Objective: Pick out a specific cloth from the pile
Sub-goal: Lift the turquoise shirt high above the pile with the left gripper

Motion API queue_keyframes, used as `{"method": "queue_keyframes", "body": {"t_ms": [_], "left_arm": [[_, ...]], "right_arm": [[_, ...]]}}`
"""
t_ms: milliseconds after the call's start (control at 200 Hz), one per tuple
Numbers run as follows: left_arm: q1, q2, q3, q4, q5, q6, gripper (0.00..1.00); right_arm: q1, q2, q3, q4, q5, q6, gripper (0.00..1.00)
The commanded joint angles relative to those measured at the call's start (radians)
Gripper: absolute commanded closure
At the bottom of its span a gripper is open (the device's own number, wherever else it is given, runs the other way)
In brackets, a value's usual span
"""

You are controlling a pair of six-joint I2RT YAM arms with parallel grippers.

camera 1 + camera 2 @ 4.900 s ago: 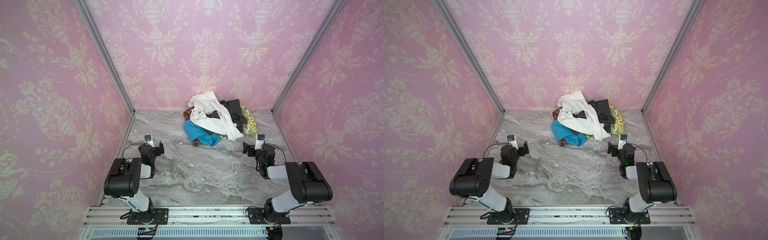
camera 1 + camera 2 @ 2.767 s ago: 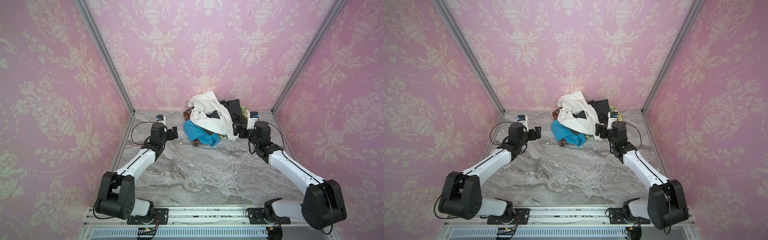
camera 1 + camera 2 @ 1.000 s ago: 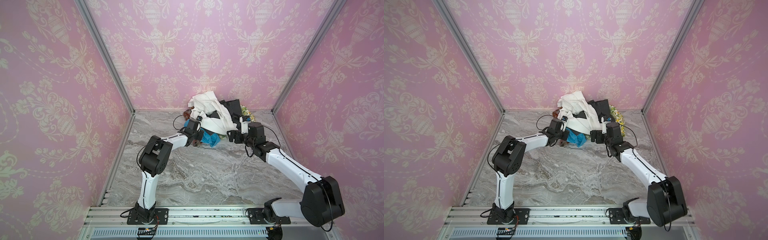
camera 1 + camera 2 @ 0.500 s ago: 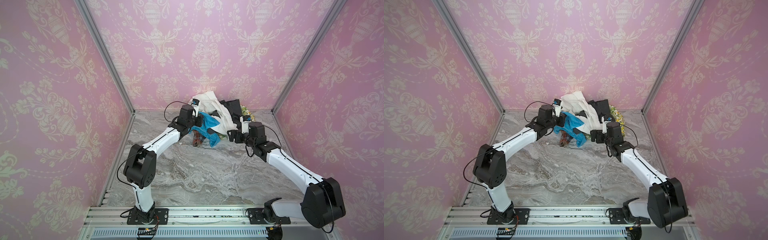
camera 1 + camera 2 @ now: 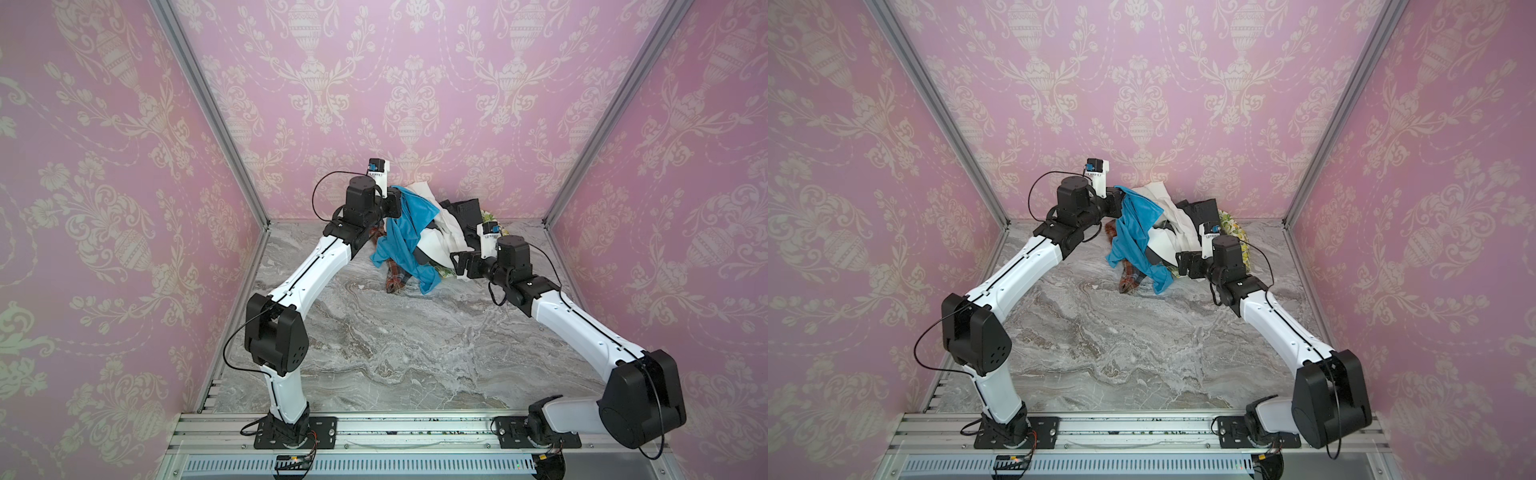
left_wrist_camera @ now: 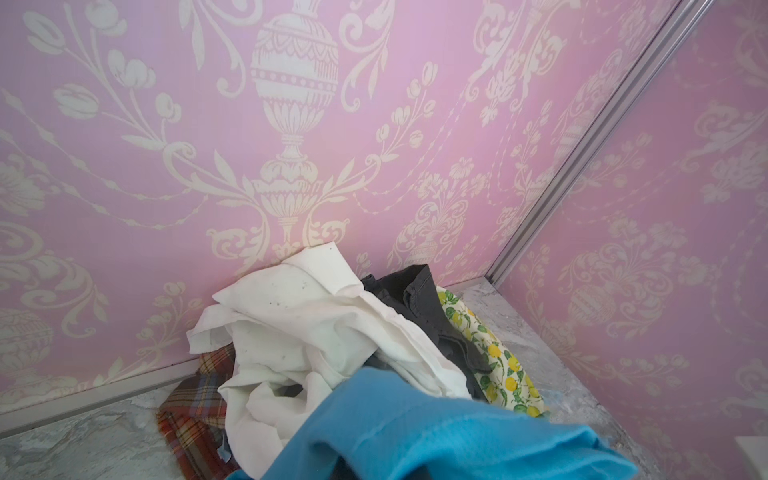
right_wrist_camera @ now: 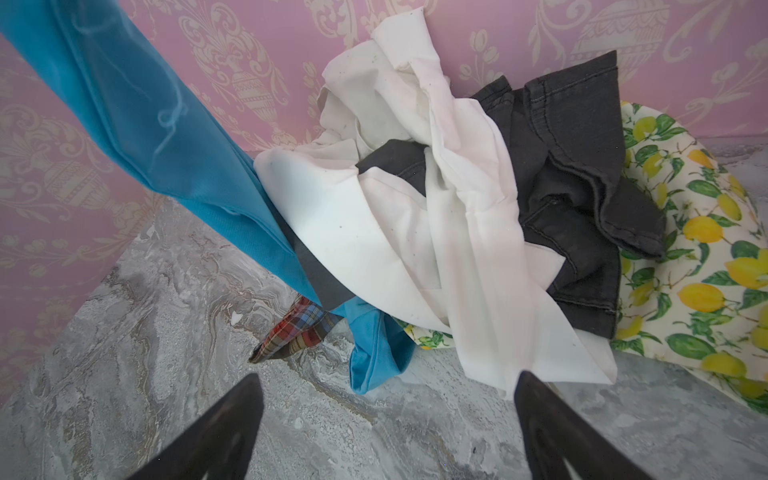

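Note:
The robot's right gripper needs to next move to the turquoise-blue cloth's hanging middle (image 5: 407,237) (image 7: 228,196), below the left gripper, and close there.
The turquoise-blue cloth (image 5: 405,232) hangs from my left gripper (image 5: 397,205), which is shut on its upper end, raised above the left side of the pile (image 5: 446,239). Its lower end (image 7: 374,353) still lies on the marble floor under the white cloth's edge. In the left wrist view the blue cloth (image 6: 436,436) covers the jaws. My right gripper (image 5: 459,264) stands open, low at the pile's front right, empty; in its wrist view the dark fingers (image 7: 232,419) frame bare floor in front of the white cloth (image 7: 415,232).
The pile sits against the back wall: a white cloth (image 5: 1177,226), a dark grey cloth (image 7: 582,187), a lemon-print cloth (image 7: 698,270) and a red-orange plaid cloth (image 5: 395,282) poking out in front. Pink walls close in on three sides; marble floor (image 5: 395,353) lies in front.
My left gripper has risen with the blue cloth, which went from bunched on the floor to hanging stretched. The plaid cloth stayed in place and was uncovered as the blue cloth lifted. The right arm has risen and moved forward.

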Motion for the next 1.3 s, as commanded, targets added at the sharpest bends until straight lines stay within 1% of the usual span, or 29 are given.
{"method": "queue_keyframes", "body": {"t_ms": [0, 175, 355, 490, 651, 666, 731, 791, 926, 946, 971, 996, 1021, 1026, 1031, 1036, 1056, 1081, 1096, 1206, 1296], "left_arm": [[0.003, -0.037, 0.095, 0.017, -0.005, -0.07, 1.0], [0.003, -0.033, 0.204, -0.041, -0.032, -0.076, 1.0], [0.002, -0.016, 0.345, -0.174, -0.035, -0.047, 1.0], [0.001, -0.028, 0.377, -0.213, -0.029, -0.029, 1.0], [0.001, -0.051, 0.39, -0.252, -0.024, -0.019, 1.0], [0.001, -0.054, 0.39, -0.255, -0.024, -0.017, 1.0], [0.001, -0.068, 0.393, -0.269, -0.025, -0.016, 1.0], [0.001, -0.078, 0.404, -0.292, -0.029, -0.012, 1.0], [0.001, -0.109, 0.408, -0.326, -0.028, -0.007, 1.0], [0.001, -0.113, 0.408, -0.329, -0.028, -0.006, 1.0], [0.001, -0.119, 0.407, -0.335, -0.028, -0.007, 1.0], [0.001, -0.126, 0.407, -0.339, -0.03, -0.003, 1.0], [0.001, -0.13, 0.407, -0.346, -0.036, 0.0, 1.0], [0.001, -0.131, 0.407, -0.347, -0.036, 0.001, 1.0], [0.001, -0.132, 0.407, -0.349, -0.038, 0.002, 1.0], [0.001, -0.133, 0.407, -0.351, -0.039, 0.003, 1.0], [0.002, -0.135, 0.407, -0.358, -0.046, 0.008, 1.0], [0.004, -0.139, 0.407, -0.369, -0.056, 0.016, 1.0], [0.005, -0.141, 0.407, -0.377, -0.063, 0.021, 1.0], [0.049, -0.154, 0.388, -0.427, -0.083, 0.021, 1.0], [0.114, -0.177, 0.313, -0.433, -0.087, 0.0, 1.0]], "right_arm": [[0.004, 0.03, 0.028, 0.068, -0.052, -0.022, 0.05], [0.027, 0.079, 0.073, 0.089, -0.097, -0.025, 0.05], [0.093, 0.139, 0.1, 0.139, -0.122, -0.056, 0.05], [0.158, 0.208, 0.126, 0.198, -0.128, -0.081, 0.05], [0.23, 0.307, 0.172, 0.263, -0.099, -0.116, 0.04], [0.233, 0.315, 0.204, 0.273, -0.096, -0.119, 0.05], [0.257, 0.357, 0.236, 0.307, -0.074, -0.15, 0.04], [0.27, 0.405, 0.286, 0.303, -0.037, -0.183, 0.03], [0.272, 0.535, 0.409, 0.327, 0.014, -0.224, 0.03], [0.273, 0.556, 0.428, 0.33, 0.016, -0.228, 0.06], [0.274, 0.581, 0.457, 0.322, 0.007, -0.234, 0.13], [0.275, 0.602, 0.489, 0.305, -0.002, -0.24, 0.24], [0.279, 0.619, 0.519, 0.285, -0.002, -0.24, 0.4], [0.279, 0.625, 0.525, 0.281, -0.002, -0.239, 0.4], [0.28, 0.625, 0.53, 0.278, -0.002, -0.239, 0.48], [0.28, 0.63, 0.535, 0.274, -0.002, -0.239, 0.48], [0.283, 0.637, 0.555, 0.258, -0.006, -0.235, 0.65], [0.285, 0.642, 0.573, 0.241, -0.017, -0.227, 0.89], [0.286, 0.642, 0.582, 0.233, -0.021, -0.22, 0.99], [0.289, 0.596, 0.559, 0.25, -0.053, -0.167, 1.0], [0.294, 0.534, 0.532, 0.245, -0.083, -0.139, 1.0]]}}
